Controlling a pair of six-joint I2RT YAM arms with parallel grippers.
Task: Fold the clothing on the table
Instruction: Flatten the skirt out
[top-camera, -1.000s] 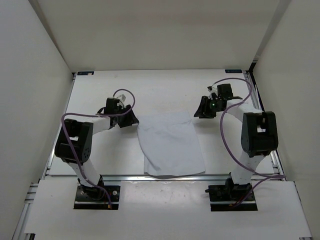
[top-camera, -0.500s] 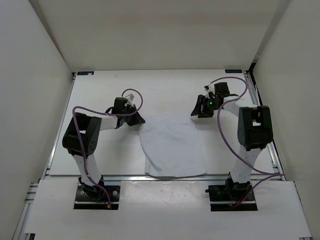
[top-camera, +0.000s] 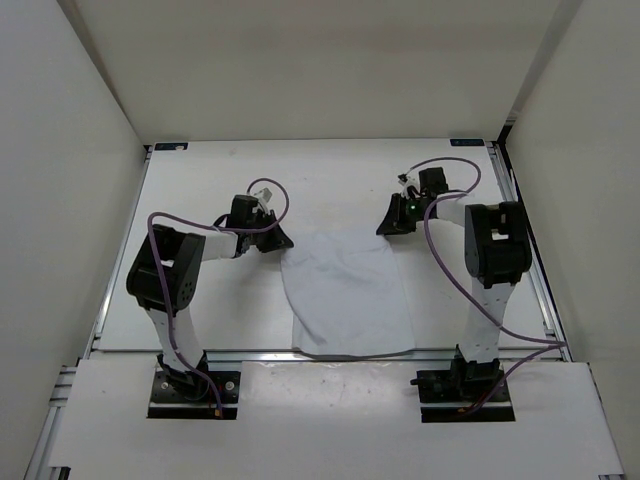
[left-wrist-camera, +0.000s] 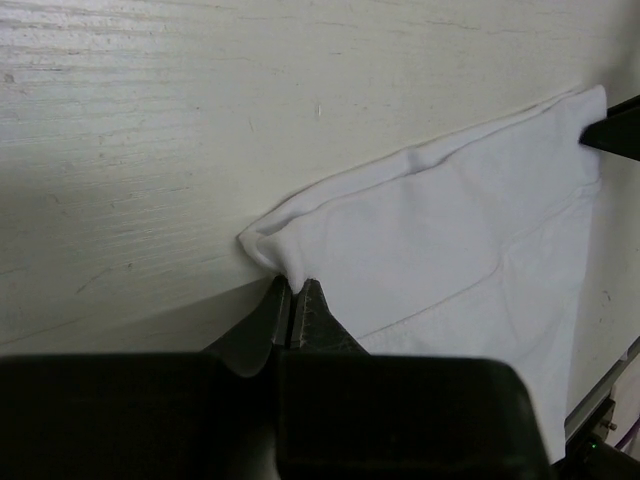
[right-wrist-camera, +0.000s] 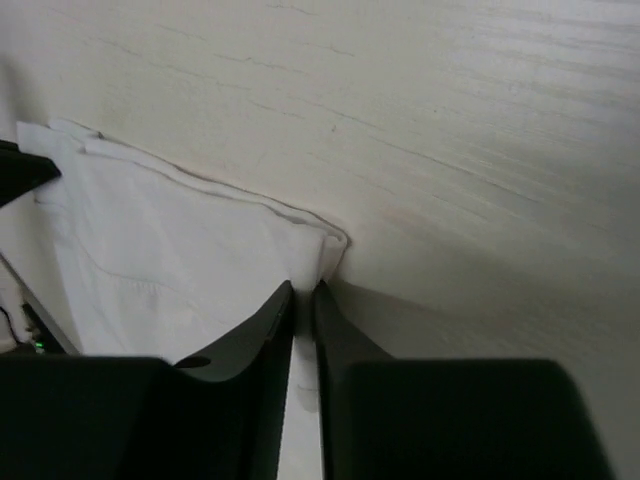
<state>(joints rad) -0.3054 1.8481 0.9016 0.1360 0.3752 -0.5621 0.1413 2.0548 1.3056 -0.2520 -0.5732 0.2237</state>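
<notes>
My left gripper needs to release the far corner of the clothing on the clothing's side edge, just short of the near hem (top-camera: 290, 289).
The clothing (top-camera: 345, 295) is a plain white piece lying flat on the table (top-camera: 330, 180), reaching from the middle to the near edge. My left gripper (top-camera: 283, 240) sits low at its far left corner. In the left wrist view the left gripper (left-wrist-camera: 293, 288) is shut, pinching a small raised fold of the clothing (left-wrist-camera: 450, 240). My right gripper (top-camera: 385, 228) is at the far right corner. Seen from the right wrist, the right gripper (right-wrist-camera: 303, 290) has its jaws nearly together, with the bunched corner of the clothing (right-wrist-camera: 170, 250) between them.
A metal rail (top-camera: 330, 355) runs along the table's near edge, just past the clothing's hem. White walls (top-camera: 70, 150) enclose the table on three sides. Purple cables (top-camera: 445, 250) loop beside each arm.
Both grippers slid inward onto the clothing's far corners and closed there. The far edge of the clothing has bunched slightly at each corner.
</notes>
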